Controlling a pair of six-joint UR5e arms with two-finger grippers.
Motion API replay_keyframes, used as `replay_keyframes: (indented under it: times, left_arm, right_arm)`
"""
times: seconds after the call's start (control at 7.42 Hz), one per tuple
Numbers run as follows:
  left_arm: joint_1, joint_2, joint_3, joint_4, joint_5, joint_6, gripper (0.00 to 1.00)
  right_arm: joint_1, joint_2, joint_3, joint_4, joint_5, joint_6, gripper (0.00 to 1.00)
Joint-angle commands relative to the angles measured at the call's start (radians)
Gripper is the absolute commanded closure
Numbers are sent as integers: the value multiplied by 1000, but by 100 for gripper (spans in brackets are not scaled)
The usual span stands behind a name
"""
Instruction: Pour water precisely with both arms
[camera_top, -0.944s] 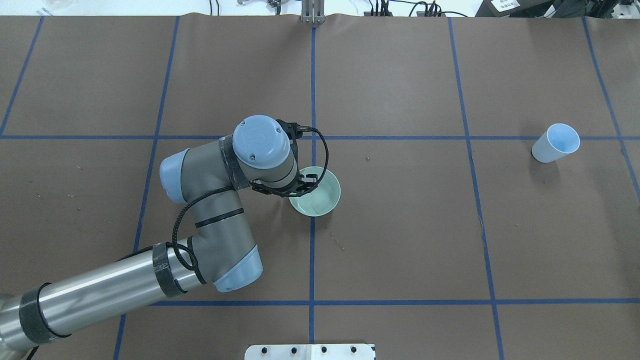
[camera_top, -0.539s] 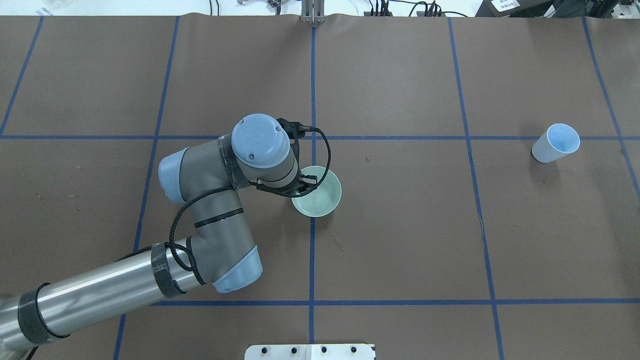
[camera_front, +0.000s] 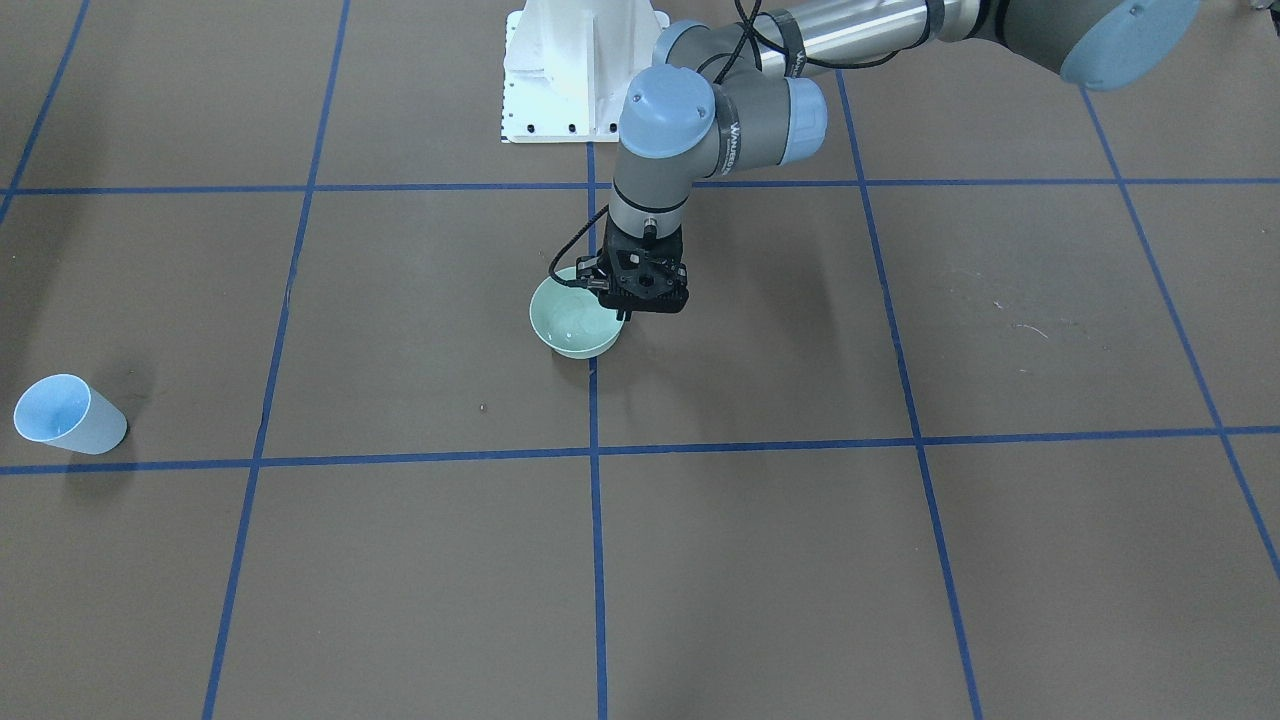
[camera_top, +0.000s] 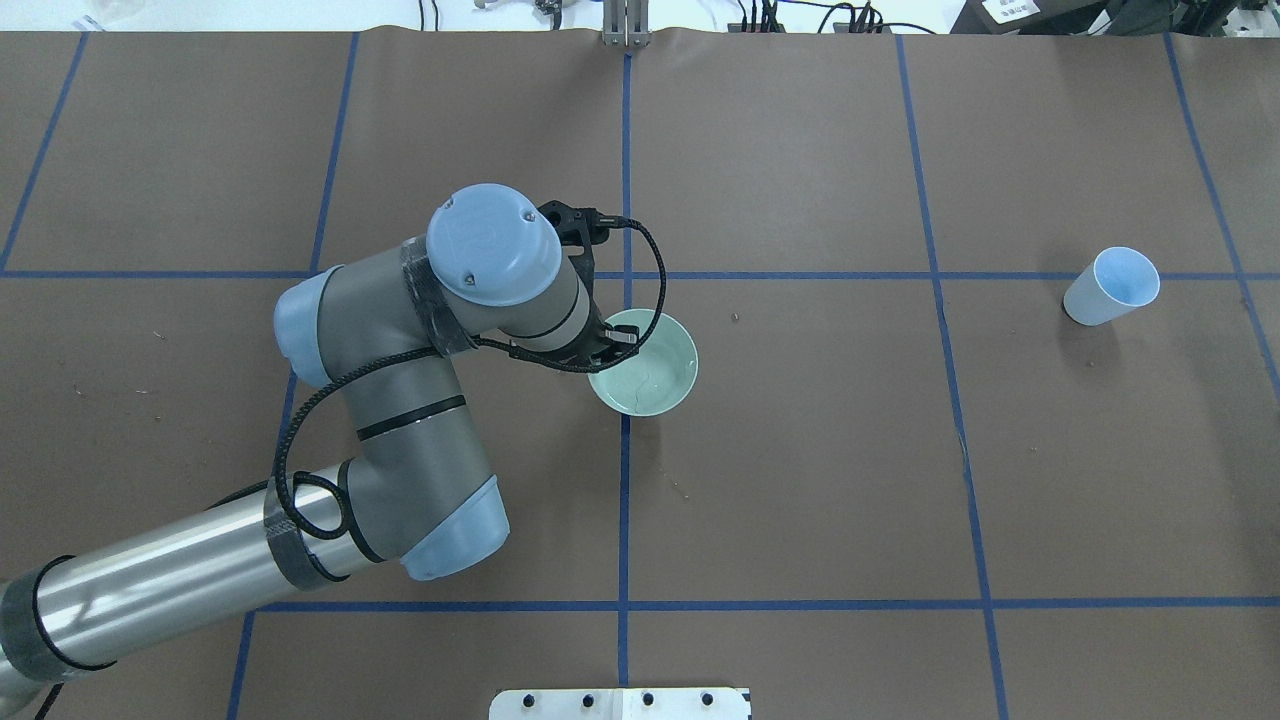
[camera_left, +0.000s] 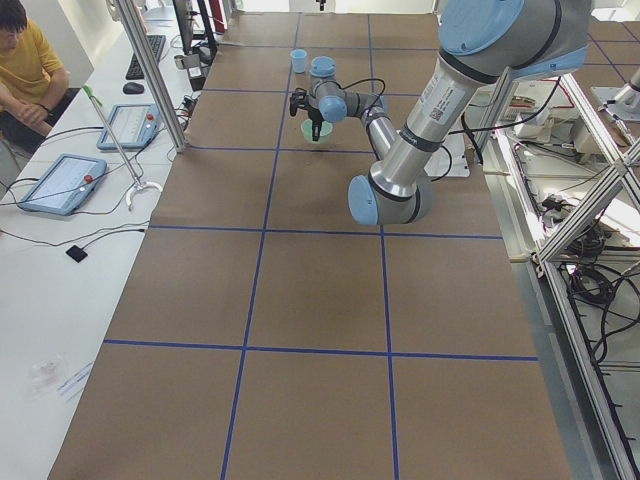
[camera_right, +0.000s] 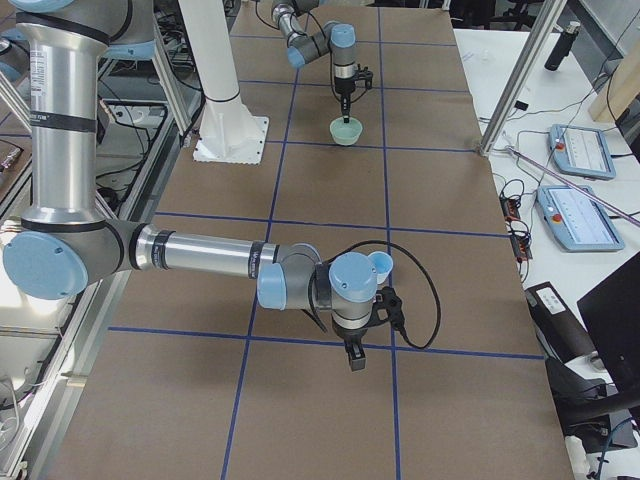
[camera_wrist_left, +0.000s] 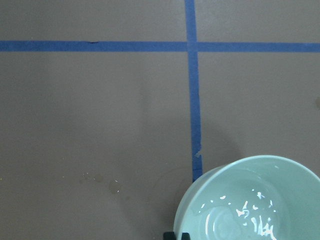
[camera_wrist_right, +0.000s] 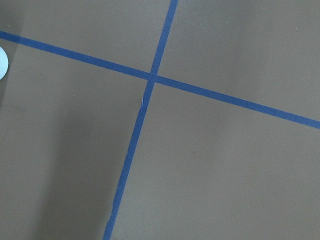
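Observation:
My left gripper needs to set the pale green bowl down on the brown paper (camera_front: 988, 310) next to the small pale curved mark.
My left arm (camera_top: 420, 400) reaches to the table's middle. Its gripper (camera_top: 616, 343) is shut on the left rim of a pale green bowl (camera_top: 650, 368), which also shows in the front view (camera_front: 570, 325) and in the left wrist view (camera_wrist_left: 240, 200). The bowl looks held just above the table. The water (camera_wrist_left: 252, 217) shows as glints in the bowl's bottom. A light blue cup (camera_top: 1110, 285) stands far to the right, tilted-looking. My right arm shows only in the exterior right view, its gripper (camera_right: 353, 358) pointing down beside the cup (camera_right: 380, 266); I cannot tell whether it is open.
The table is brown paper with a grid of blue tape (camera_top: 625, 500). The white pedestal (camera_front: 585, 70) stands at the robot's edge. A faint wet mark (camera_wrist_left: 102, 182) lies left of the bowl. An operator (camera_left: 25, 60) and tablets are beside the table's far side.
My left arm has risen and shifted a little away from the robot, carrying the bowl with it; the bowl now looks larger and sits further right. The cup has not moved.

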Motion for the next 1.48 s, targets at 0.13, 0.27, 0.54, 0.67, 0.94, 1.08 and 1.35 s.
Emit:
replay_keyframes:
  times: [0.13, 0.27, 0.54, 0.67, 0.94, 1.08, 1.35]
  left_arm:
    - [-135, 91, -81, 34, -123, 19, 100]
    - [-157, 166, -144, 38, -151, 135, 100]
    - [-246, 318, -233, 35, -208, 264, 100]
    - [-289, 392, -259, 28, -237, 339, 100]
    - [-384, 496, -266, 20, -284, 503, 100]
    - [-425, 547, -263, 20, -309, 598, 100]
    - [-438, 660, -249, -68, -311, 662, 100]
  right_arm:
    - [0, 1, 1, -8, -3, 10, 0]
    - [0, 1, 4, -8, -3, 12, 0]
    - [0, -2, 6, -5, -3, 12, 0]
    - [0, -3, 6, -4, -1, 12, 0]
    - [0, -5, 0, -1, 8, 9, 0]
    - [0, -5, 1, -1, 10, 9, 0]
    - [0, -5, 3, 2, 8, 1, 0]
